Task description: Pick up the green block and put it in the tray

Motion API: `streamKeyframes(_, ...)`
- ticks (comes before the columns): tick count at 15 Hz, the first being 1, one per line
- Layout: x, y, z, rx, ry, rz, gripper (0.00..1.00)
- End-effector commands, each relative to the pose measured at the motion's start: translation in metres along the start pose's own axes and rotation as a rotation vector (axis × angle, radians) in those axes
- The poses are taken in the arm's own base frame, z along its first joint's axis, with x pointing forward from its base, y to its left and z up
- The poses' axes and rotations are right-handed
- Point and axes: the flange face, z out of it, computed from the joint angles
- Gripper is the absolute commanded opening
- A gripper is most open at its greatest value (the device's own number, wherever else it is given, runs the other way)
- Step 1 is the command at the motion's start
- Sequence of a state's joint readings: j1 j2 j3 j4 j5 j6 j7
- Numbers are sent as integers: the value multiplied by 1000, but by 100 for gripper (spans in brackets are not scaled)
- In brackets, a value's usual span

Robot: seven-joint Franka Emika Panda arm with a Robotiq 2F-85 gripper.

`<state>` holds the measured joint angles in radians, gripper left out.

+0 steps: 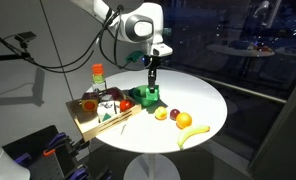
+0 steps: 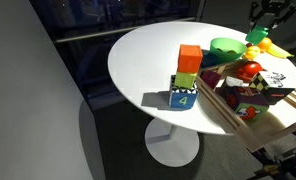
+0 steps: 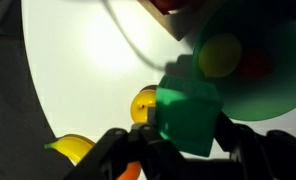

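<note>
The green block will go down from my gripper in the tray [image 1: 122, 94] just behind the red toy, near the green bowl.
In the wrist view my gripper [image 3: 184, 142] is shut on the green block [image 3: 188, 118], a teal-green cube held between the two black fingers above the white table. In an exterior view the gripper [image 1: 151, 86] hangs beside the round green bowl [image 1: 140, 98], with the block [image 1: 152, 91] at its tips. In an exterior view the gripper [image 2: 258, 30] is small at the far edge of the table. The light-wood tray [image 1: 96, 126] lies at the table's edge beside the bowl and holds several toys; it also shows in an exterior view [image 2: 231, 113].
The green bowl [image 3: 260, 70] holds a yellow and a red piece. Small fruits [image 1: 162, 114] and a banana [image 1: 193, 135] lie on the round white table [image 1: 203, 100]. A stack of orange, green and blue blocks [image 2: 186, 78] stands next to the tray. A yellow fruit [image 3: 143, 103] lies under the gripper.
</note>
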<state>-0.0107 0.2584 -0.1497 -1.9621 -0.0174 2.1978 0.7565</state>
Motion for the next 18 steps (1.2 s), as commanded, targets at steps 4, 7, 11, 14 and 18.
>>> streamKeyframes(4, -48, -10, -18, 11, 0, -153, 31)
streamKeyframes(7, -68, -17, -18, 6, 2, -241, 31)
streamKeyframes(11, -98, -20, -17, -18, 23, -375, 31)
streamKeyframes(14, -120, -21, -15, -47, 51, -450, 31)
streamKeyframes(18, -149, -21, -4, -100, 87, -532, 31)
